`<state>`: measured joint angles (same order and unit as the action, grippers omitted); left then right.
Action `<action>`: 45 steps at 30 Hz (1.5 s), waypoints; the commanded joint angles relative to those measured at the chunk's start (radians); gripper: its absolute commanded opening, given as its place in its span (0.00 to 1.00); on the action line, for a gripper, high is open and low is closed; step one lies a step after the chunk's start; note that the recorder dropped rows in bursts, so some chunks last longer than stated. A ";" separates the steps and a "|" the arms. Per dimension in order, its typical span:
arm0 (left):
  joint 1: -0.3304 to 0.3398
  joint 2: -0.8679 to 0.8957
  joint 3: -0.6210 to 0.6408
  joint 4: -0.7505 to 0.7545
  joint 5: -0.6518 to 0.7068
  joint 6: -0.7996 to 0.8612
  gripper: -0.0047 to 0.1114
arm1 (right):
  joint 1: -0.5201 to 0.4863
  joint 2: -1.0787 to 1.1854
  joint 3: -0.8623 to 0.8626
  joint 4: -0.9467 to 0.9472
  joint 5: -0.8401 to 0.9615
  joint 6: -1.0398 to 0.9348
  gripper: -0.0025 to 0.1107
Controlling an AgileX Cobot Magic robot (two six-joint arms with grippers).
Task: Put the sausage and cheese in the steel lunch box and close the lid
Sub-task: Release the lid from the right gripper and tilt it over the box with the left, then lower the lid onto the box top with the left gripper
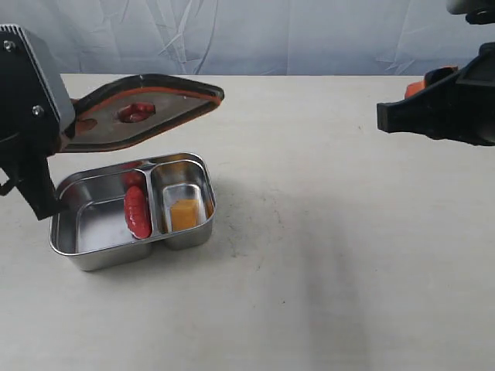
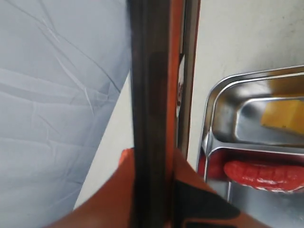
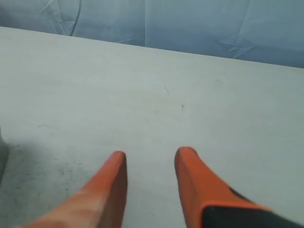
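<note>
The left gripper will release the dark lid, now tilted above the box's far side, on the steel lunch box's rim, over the sausage [image 1: 126, 185] [image 2: 229, 179] and the cheese.
The steel lunch box [image 1: 77, 232] sits on the table at the left. In its large compartment the red sausage [image 1: 138, 212] lies against the divider. The yellow cheese [image 1: 185, 214] rests in the small compartment. Both also show in the left wrist view: sausage [image 2: 266, 175], cheese [image 2: 285, 115], lunch box [image 2: 214, 102]. My left gripper [image 1: 73, 127] is shut on the edge of the dark lid [image 1: 147, 108], held tilted in the air above the box's far side. That lid [image 2: 149, 95] runs edge-on between my left gripper [image 2: 152, 159] fingers. My right gripper [image 3: 149, 156] is open over bare table, high at the right [image 1: 402, 104].
A pale wrinkled backdrop [image 1: 255, 35] closes off the far edge of the table [image 1: 332, 255]. The tabletop stretches bare between the box and the right arm.
</note>
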<state>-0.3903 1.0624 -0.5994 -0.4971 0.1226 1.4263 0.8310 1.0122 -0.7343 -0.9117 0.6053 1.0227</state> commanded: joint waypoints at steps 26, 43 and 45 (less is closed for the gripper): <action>-0.169 -0.017 0.167 -0.625 -0.656 0.703 0.04 | -0.002 -0.009 0.000 0.015 0.014 -0.003 0.34; -0.341 0.217 0.265 -0.414 -0.890 0.703 0.04 | -0.002 -0.009 0.000 0.023 0.015 -0.003 0.34; -0.341 0.249 0.265 -0.414 -0.886 0.703 0.04 | -0.002 -0.009 0.000 0.027 0.015 -0.003 0.34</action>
<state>-0.7254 1.2727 -0.3377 -0.9266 -0.7429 2.0954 0.8310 1.0122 -0.7343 -0.8855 0.6202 1.0227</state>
